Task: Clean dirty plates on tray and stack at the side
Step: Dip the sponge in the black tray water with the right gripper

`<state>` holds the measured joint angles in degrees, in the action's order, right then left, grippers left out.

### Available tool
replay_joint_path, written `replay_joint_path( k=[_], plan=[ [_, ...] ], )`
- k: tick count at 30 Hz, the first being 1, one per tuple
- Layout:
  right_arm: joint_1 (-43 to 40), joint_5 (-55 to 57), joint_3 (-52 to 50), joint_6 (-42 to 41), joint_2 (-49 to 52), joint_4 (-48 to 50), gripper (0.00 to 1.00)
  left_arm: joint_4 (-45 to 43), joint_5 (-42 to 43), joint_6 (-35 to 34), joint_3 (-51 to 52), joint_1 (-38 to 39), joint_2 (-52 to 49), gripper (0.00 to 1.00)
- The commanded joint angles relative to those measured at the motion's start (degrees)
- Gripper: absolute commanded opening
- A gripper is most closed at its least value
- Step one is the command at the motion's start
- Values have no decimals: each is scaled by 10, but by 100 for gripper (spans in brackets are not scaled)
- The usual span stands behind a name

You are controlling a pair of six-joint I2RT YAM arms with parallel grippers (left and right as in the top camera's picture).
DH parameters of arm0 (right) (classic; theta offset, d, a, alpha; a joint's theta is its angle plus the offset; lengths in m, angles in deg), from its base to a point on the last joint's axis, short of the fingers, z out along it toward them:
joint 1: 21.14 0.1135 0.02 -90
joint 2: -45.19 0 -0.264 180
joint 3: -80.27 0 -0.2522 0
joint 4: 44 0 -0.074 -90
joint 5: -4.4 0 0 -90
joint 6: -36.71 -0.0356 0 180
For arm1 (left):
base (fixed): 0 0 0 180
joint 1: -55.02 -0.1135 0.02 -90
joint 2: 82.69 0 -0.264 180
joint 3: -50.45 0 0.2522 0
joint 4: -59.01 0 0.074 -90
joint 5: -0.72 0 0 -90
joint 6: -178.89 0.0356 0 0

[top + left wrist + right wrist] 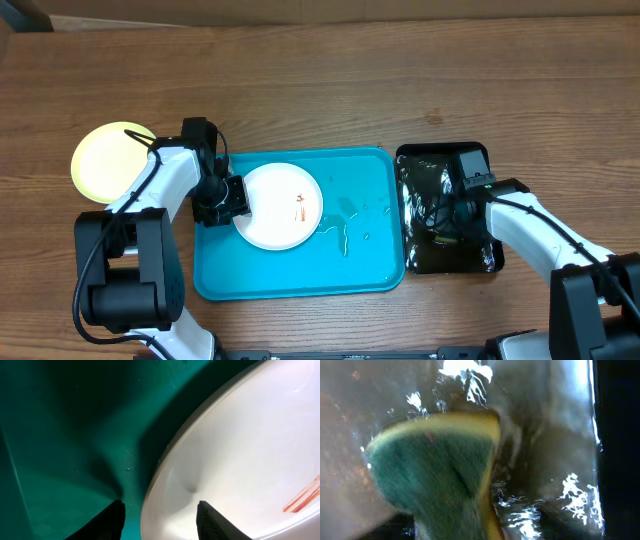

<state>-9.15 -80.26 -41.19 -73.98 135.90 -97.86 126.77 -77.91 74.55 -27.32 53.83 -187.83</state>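
Note:
The plate sits toward the end of the turquoise tray farthest from the sponge, so the robot's left gripper needs to pinch the plate's rim (149,502) and slide it inward before the wiping.
A white plate (275,215) with a small red-orange smear (300,205) lies on the left half of the turquoise tray (370,270). My left gripper (238,198) is at the plate's left rim. In the left wrist view the left gripper (160,510) is open: one finger is over the tray (75,435), the other over the plate (250,450), and the rim runs between them untouched. A pale yellow-green plate (105,160) rests on the table at the left. My right gripper (440,215) hangs over the black tray (470,160); a blurred green-and-yellow sponge (430,470) fills its view, dark fingers wide apart.
Streaks of water (355,225) lie on the right half of the turquoise tray. The black tray (560,435) is wet and glossy and stands right of the turquoise one. Bare wooden table (320,90) stretches behind both trays.

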Motion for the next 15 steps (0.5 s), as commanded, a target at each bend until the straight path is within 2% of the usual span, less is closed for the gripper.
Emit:
replay_joint_path(
  k=[1, 5, 10, 12, 13, 15],
  plan=[
    [-1, -5, 1, -4, -1, -12, 4, -2, 1, 11, 2, 2, -9, 46],
    [-2, -5, 23, -3, -1, -32, 4, -3, 1, 11, 2, 2, -9, 45],
    [-3, -4, 148, -4, -1, -179, 4, -3, 1, 11, 2, 2, -9, 43],
    [-3, -4, 185, -3, -1, -220, 4, -3, 1, 11, 2, 2, -9, 34],
    [-3, -4, 196, -3, -1, -231, 4, -3, 3, 11, 2, 2, -9, 22],
    [-3, -4, 202, -1, -1, -239, 4, 0, 11, 11, 2, 2, -9, 6]
  ],
)
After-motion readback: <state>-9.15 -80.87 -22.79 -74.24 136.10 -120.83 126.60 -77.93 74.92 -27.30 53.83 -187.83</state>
